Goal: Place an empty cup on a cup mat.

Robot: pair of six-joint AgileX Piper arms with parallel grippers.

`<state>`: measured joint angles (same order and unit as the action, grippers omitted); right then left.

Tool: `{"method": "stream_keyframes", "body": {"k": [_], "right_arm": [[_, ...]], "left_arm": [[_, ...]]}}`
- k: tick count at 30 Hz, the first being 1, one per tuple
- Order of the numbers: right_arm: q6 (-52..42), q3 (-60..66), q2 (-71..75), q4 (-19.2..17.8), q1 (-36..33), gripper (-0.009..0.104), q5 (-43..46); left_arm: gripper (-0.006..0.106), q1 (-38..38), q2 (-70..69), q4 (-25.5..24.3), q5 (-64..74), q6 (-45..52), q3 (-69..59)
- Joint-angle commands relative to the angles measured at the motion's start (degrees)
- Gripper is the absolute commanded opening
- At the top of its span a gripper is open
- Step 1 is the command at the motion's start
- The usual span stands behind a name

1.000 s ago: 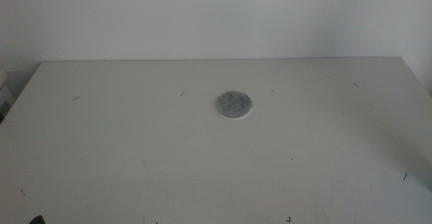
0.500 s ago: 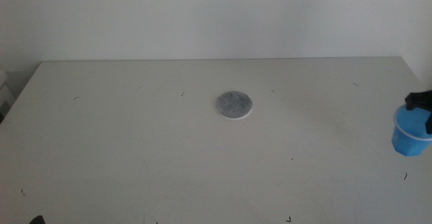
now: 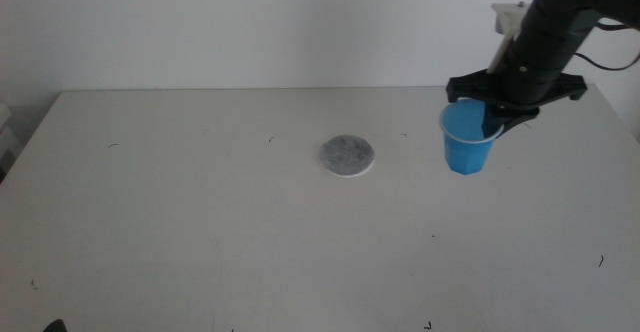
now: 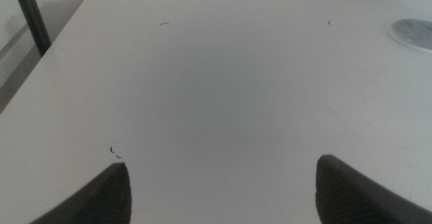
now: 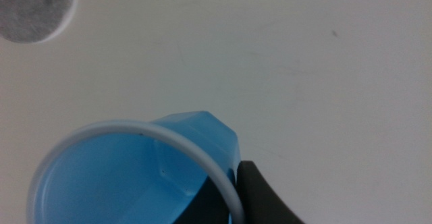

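My right gripper has the blue cup, hanging upright in the air beside the mat. Next, I put it down on the grey cup mat (image 3: 355, 163) (image 5: 40, 12), slightly toward its near white edge.
The blue cup (image 3: 467, 139) hangs upright in the air at the table's right side, held by its rim in my right gripper (image 3: 494, 120). It is to the right of the cup mat (image 3: 347, 155), a grey disc with a white edge lying flat at the table's middle. In the right wrist view the cup (image 5: 135, 173) shows its pale rim and empty blue inside, one jaw pressed on its wall, with the cup mat (image 5: 32, 8) beyond it. My left gripper (image 4: 223, 187) is open and empty, low over the table's near left part; the mat (image 4: 413, 34) shows far off.
The white table (image 3: 200, 232) carries a few small dark specks. A white wall stands behind its far edge. A dark post (image 4: 30, 18) stands off the table's left edge in the left wrist view.
My right arm has come in from the right edge, carrying the cup left and up toward the mat. One second ago neither arm nor cup was in view. The mat has not moved.
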<state>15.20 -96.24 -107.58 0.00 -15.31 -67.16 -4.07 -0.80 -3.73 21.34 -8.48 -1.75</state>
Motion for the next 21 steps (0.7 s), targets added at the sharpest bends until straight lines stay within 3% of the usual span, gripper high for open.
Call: {"method": "stream_keyframes", "body": {"k": [1, 13, 21], "right_arm": [[0.26, -7.70, -1.72, -1.06, -1.92, 0.000, -2.19], [-0.04, -36.55, -20.84, 0.84, -7.82, 0.000, -6.89], [0.71, -45.40, -29.07, 3.21, -8.50, 0.000, -4.33]], "left_arm": [[0.105, 0.06, -0.21, -0.02, -3.84, -0.62, 0.34], [0.105, 0.06, -0.21, -0.02, -3.84, -0.62, 0.34], [0.105, 0.06, -0.21, -0.02, -3.84, -0.62, 0.34]]}}
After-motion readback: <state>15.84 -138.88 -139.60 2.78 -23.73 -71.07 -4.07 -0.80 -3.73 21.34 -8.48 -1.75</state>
